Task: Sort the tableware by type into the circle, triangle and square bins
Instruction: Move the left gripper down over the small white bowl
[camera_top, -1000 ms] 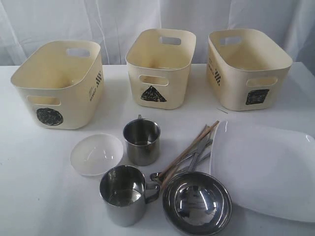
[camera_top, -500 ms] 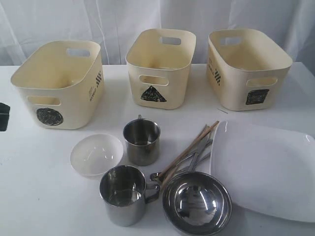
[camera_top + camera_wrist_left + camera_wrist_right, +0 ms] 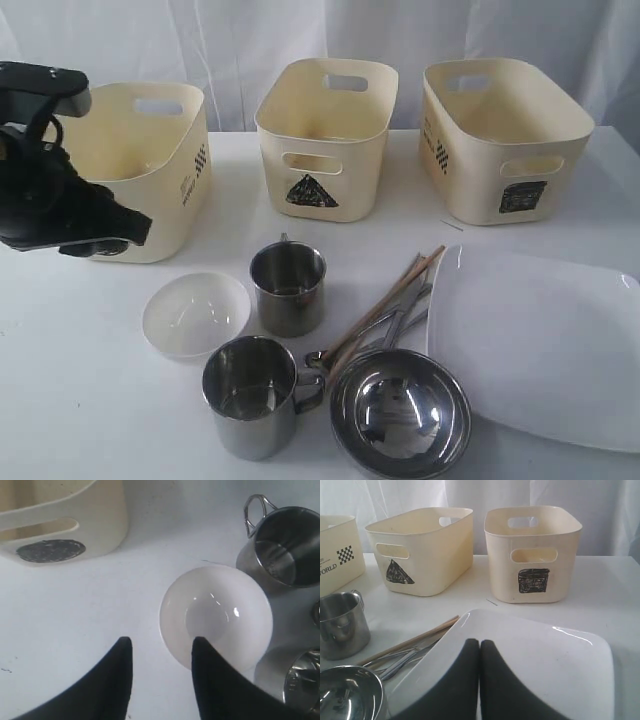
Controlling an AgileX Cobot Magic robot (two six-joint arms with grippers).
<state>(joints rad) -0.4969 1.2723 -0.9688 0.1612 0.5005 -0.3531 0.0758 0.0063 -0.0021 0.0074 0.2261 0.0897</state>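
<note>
Next, my left gripper grips the rim point(image 3: 146, 319) point(image 3: 165, 642) of the small white bowl at the side farthest from the two steel mugs.
My left gripper point(image 3: 138, 226) point(image 3: 159, 642) hangs open and empty in front of the circle bin point(image 3: 150, 150), beside the small white bowl point(image 3: 196, 313) point(image 3: 216, 617); one finger overlaps the bowl's rim in the left wrist view. Two steel mugs point(image 3: 288, 288) point(image 3: 250, 395), a steel bowl point(image 3: 401, 412), wooden chopsticks point(image 3: 385, 300) and metal utensils point(image 3: 405, 322) lie at the table's front. The large white plate point(image 3: 540, 340) point(image 3: 545, 655) lies on the right. My right gripper point(image 3: 480, 642) is shut and empty in front of that plate, short of it; the exterior view does not show it.
The triangle bin point(image 3: 325, 135) point(image 3: 420, 547) stands at the back middle and the square bin point(image 3: 500, 135) point(image 3: 532, 552) at the back right. All three bins look empty. A white curtain hangs behind the table.
The left arm has swung in from the left edge of the exterior view and now covers part of the circle bin's front. The tableware has not moved.
</note>
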